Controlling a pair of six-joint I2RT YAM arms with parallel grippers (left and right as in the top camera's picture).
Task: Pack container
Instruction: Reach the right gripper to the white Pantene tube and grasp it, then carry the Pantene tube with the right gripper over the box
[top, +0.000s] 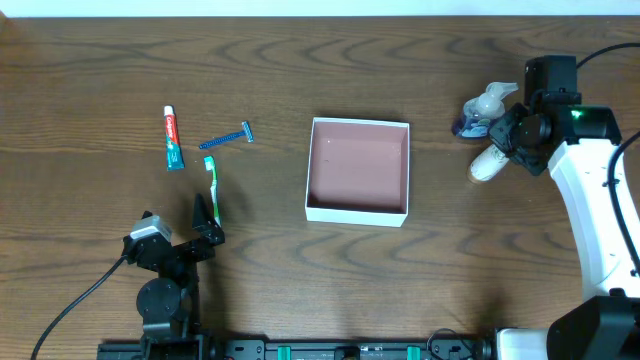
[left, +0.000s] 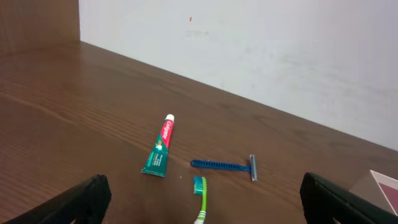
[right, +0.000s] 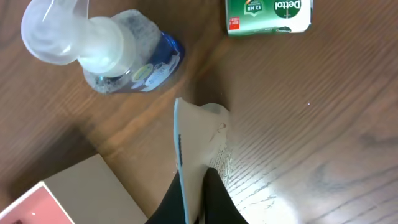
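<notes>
My right gripper needs to set the white tube down in the container's far corner (top: 325, 146) that is nearest the blue razor.
The container (top: 356, 212), a shallow square white box with a pinkish floor, sits mid-table; its corner shows in the right wrist view (right: 68, 190). My right gripper (top: 512, 140) (right: 194, 190) is shut on a flat cream-white tube with a blue edge (right: 200, 134) (top: 488, 165), to the right of the container. A clear pump bottle (top: 484, 108) (right: 118, 53) lies just beyond it. My left gripper (top: 206, 222) (left: 205, 208) is open and empty, just short of a green toothbrush (top: 212, 185) (left: 200, 199). A toothpaste tube (top: 173, 138) (left: 159, 152) and a blue razor (top: 228, 138) (left: 225, 166) lie beyond it.
A green Dettol soap box (right: 268, 15) lies on the table past the held tube, beside the pump bottle. A white wall (left: 261, 56) stands behind the table's far edge in the left wrist view.
</notes>
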